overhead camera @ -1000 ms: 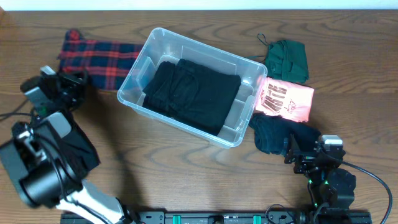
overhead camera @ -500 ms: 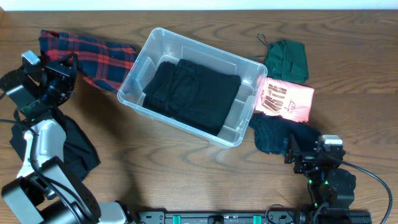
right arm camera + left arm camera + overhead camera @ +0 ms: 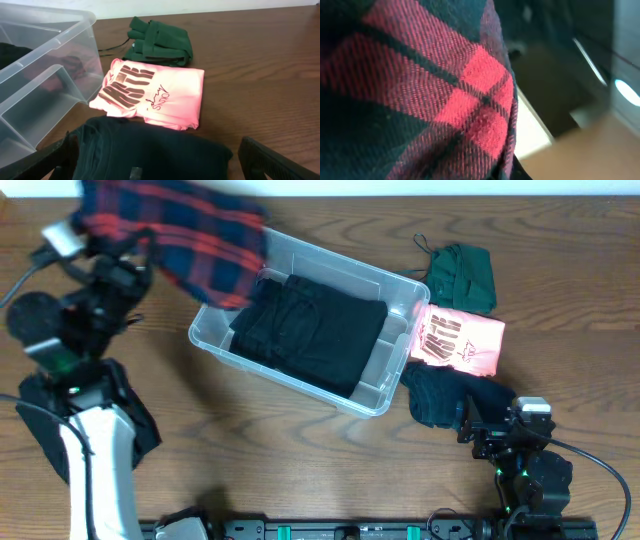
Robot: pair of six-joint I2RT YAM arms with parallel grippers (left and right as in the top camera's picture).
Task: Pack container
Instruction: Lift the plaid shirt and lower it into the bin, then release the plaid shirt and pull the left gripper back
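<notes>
I should use my left gripper to release the plaid garment onto the folded black garment (image 3: 309, 334) that is inside the clear plastic container.
The clear plastic container (image 3: 395, 288) stands mid-table with a folded black garment (image 3: 310, 325) inside; its wall shows in the right wrist view (image 3: 45, 60). My left gripper (image 3: 118, 268) is shut on a red and navy plaid garment (image 3: 190, 235) and holds it raised over the container's far left corner. The cloth fills the left wrist view (image 3: 420, 90) and hides the fingers. My right gripper (image 3: 490, 422) is open and empty, low over a dark folded garment (image 3: 150, 150) right of the container.
A pink printed shirt (image 3: 458, 340) and a dark green garment (image 3: 462, 275) lie right of the container. The dark garment (image 3: 450, 398) lies in front of them. Another black cloth (image 3: 135, 425) lies at the left by my left arm.
My left gripper has lifted the plaid garment off the table and swung it right, over the container's left corner. The right arm has not moved.
</notes>
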